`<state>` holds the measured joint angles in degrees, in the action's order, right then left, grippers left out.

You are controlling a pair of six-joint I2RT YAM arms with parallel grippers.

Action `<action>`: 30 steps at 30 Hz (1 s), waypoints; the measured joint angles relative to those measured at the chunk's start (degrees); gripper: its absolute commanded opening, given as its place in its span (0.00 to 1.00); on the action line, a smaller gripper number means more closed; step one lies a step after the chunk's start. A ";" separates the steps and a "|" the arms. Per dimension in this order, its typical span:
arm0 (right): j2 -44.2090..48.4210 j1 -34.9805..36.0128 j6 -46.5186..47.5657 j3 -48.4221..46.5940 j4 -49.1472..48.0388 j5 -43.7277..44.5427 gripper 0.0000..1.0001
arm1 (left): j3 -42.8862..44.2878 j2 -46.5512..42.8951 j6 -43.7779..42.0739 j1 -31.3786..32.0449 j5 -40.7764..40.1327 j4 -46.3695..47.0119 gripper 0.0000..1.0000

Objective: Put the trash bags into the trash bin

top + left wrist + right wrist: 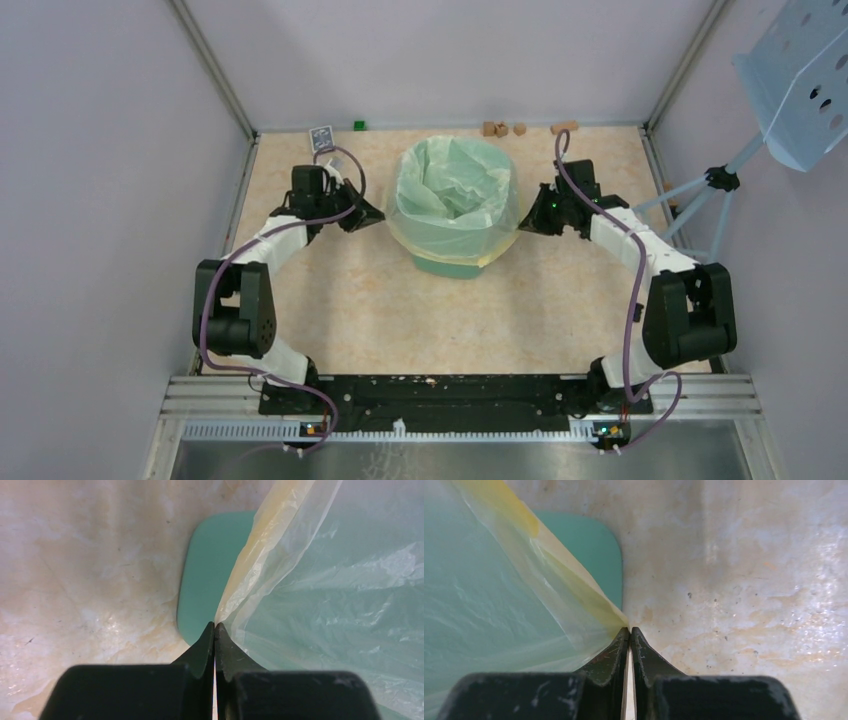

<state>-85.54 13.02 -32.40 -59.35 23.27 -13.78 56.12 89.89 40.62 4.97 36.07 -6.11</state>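
Note:
The trash bag lies crumpled inside the trash bin's opening, so my right gripper needs to press its middle down while my left gripper retakes the rim (pixel 393 218).
The mint-green trash bin (pixel 446 263) stands upright at the table's middle back. The pale-yellow trash bag (pixel 455 195) lies inside it, its rim folded out over the mouth and hanging down the walls. My left gripper (pixel 377 214) is shut on the bag's rim at the bin's left side; in the left wrist view the tips (pixel 214 626) pinch the yellow band (pixel 250 570) beside the bin's base (pixel 207 575). My right gripper (pixel 524 224) is shut on the rim at the right side; its tips (pixel 629 630) pinch the bag (pixel 559 595) above the bin's base (pixel 589 550).
Small brown blocks (pixel 500 129) and a longer one (pixel 564 127) lie along the back wall, with a green cube (pixel 358 125) and a small card (pixel 320 138) at the back left. A perforated blue panel on a stand (pixel 800 80) sits outside the right frame post.

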 measured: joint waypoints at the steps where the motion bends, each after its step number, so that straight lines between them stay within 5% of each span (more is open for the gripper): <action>1: 0.00 0.00 0.26 0.00 -0.13 0.81 0.07 | 0.02 0.00 -0.04 -0.20 -0.46 0.00 0.00; 4: 0.02 0.00 1.38 0.00 -1.03 2.80 0.07 | 0.00 0.00 0.63 -0.92 -1.29 0.42 0.00; 7: 0.22 0.00 2.73 0.00 -2.75 4.07 0.35 | 0.00 0.00 1.84 -1.31 -1.07 2.49 0.00; 9: 0.66 0.00 3.52 0.00 -3.58 4.74 0.45 | 0.00 0.00 2.38 -1.31 -0.76 3.80 0.09; 18: 4.52 0.17 9.75 -11.04 5.90 11.30 0.48 | 1.53 -0.96 2.89 -1.36 -3.63 -1.44 0.50; 21: 6.10 2.34 12.50 -18.14 9.33 15.74 0.39 | 1.36 -4.37 4.42 -1.36 -6.54 -5.68 0.57; 26: 6.60 13.40 18.88 -30.23 11.17 19.30 0.00 | 1.29 -9.51 4.79 -1.40 -9.94 -5.77 0.62; 30: 2.99 19.56 22.45 -39.60 13.64 17.03 0.00 | 3.52 -6.49 5.20 -1.51 -7.63 -3.63 0.64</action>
<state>-82.54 32.58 -9.96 -98.96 36.91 3.25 59.64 83.40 45.82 3.46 28.45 -9.74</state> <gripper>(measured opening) 0.006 0.630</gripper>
